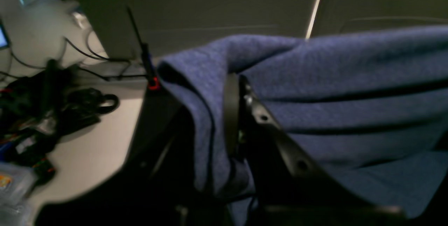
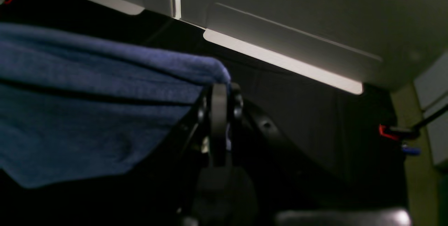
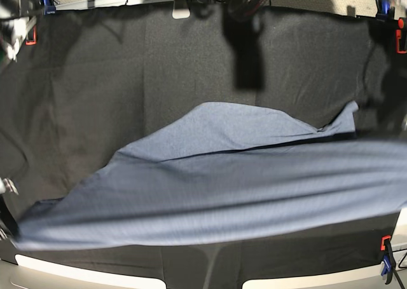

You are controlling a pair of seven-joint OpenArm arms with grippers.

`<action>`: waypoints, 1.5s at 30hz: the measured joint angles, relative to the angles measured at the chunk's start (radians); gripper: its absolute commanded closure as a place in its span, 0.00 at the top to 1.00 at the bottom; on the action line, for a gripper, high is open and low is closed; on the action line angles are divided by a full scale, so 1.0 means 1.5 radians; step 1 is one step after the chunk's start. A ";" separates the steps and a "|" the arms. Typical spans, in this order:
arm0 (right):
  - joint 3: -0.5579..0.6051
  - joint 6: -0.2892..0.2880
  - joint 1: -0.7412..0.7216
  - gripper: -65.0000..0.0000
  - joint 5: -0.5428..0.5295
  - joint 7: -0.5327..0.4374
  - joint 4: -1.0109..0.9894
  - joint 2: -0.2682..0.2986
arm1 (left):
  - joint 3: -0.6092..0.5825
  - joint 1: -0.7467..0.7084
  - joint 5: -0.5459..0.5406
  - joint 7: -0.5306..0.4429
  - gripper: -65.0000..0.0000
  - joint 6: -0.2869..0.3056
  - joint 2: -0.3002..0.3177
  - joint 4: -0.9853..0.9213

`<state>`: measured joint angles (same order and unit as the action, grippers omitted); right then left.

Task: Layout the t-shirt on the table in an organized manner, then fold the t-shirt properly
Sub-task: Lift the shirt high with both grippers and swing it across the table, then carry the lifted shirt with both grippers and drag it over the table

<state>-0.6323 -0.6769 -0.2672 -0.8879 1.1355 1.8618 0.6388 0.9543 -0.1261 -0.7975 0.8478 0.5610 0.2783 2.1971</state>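
The t-shirt's edge, now stretched over the table's front half, will slip out of my closed right gripper, and that end of the t-shirt will drop onto the table point(image 3: 147, 127) while my left gripper keeps its hold.
The blue-grey t-shirt point(image 3: 222, 194) hangs stretched in a wide band across the front half of the black table point(image 3: 127, 79), its back part resting on the cloth. No lettering shows. In the left wrist view my left gripper point(image 1: 235, 114) is shut on a bunched edge of the t-shirt point(image 1: 350, 89), which runs off to the right in taut folds. In the right wrist view my right gripper point(image 2: 219, 114) is shut on the other edge of the t-shirt point(image 2: 87, 107), which spreads to the left. In the base view one gripper shows in part at the shirt's left end; the other is out of sight.
Orange and blue clamps point(image 3: 386, 257) sit at the table's front right corner, with more at the back right point(image 3: 400, 38) and back left point(image 3: 44, 0). A clamp point(image 2: 395, 131) shows beside the right gripper. Cables and dark clutter point(image 1: 42, 107) lie on a white surface beyond the table edge.
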 measured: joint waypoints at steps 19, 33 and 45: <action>-0.444 -0.001 0.210 0.00 -0.144 0.011 0.162 0.011 | 0.211 -0.052 -0.127 0.010 0.00 0.023 -0.065 0.097; -0.056 -0.003 0.222 0.00 -0.060 -0.034 0.139 -0.071 | 0.198 -0.052 -0.139 -0.001 0.00 0.023 -0.065 0.097; 0.446 -0.006 0.218 0.39 0.198 -0.112 0.135 -0.225 | 0.198 -0.052 -0.139 -0.001 0.00 0.023 -0.065 0.097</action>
<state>0.0364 -0.6865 0.0605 -0.5907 0.9676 2.0636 0.3008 1.2510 -0.2047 -1.0058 0.8467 0.5961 0.1802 2.3432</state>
